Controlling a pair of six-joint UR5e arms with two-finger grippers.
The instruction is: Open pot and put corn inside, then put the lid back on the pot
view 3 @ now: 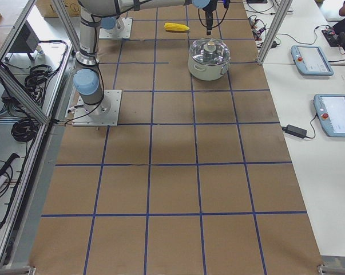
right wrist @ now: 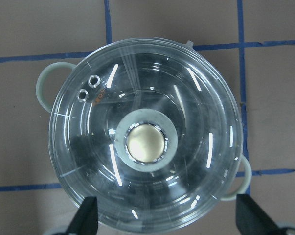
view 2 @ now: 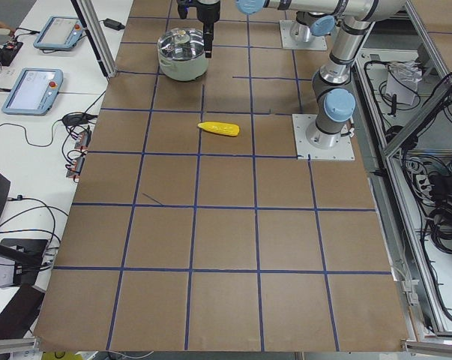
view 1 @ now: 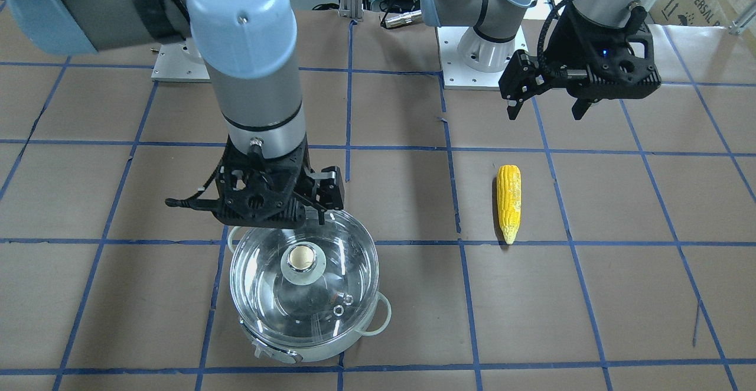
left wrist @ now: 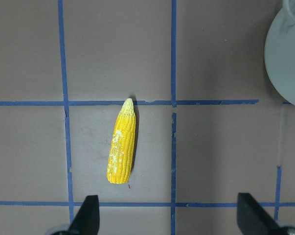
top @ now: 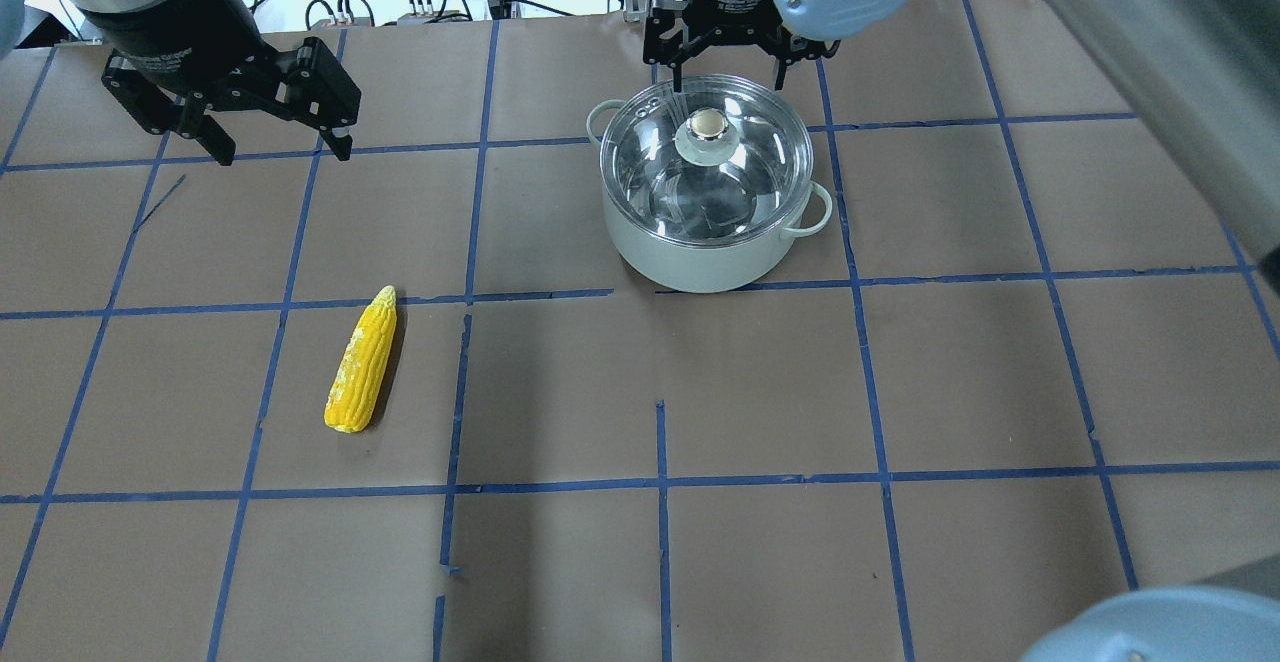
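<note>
The robot's right gripper should close on the pale knob (view 1: 302, 257) (right wrist: 146, 143) in the centre of the clear glass lid, as the lid must come off the pot.
The pot (top: 700, 260) stands at the table's far middle with the clear glass lid (top: 745, 177) resting on it, pale knob (right wrist: 146, 142) in the centre. My right gripper (top: 728, 60) is open, just above the pot, with its fingers (right wrist: 87, 216) spread wider than the knob and touching nothing. The corn (top: 362, 362) lies flat on the brown paper, well apart from the pot, pointed end towards the far side. My left gripper (top: 285, 147) is open and empty, hovering high above the corn (left wrist: 121, 149), which lies between and ahead of its fingertips (left wrist: 88, 215).
The pot's pale loop handles (right wrist: 42, 88) stick out on both sides. The arms' base plates (view 1: 481, 54) and loose cables sit at the robot's edge of the table. Operator tablets (view 3: 312, 57) lie on the side bench. Blue tape lines grid the paper.
</note>
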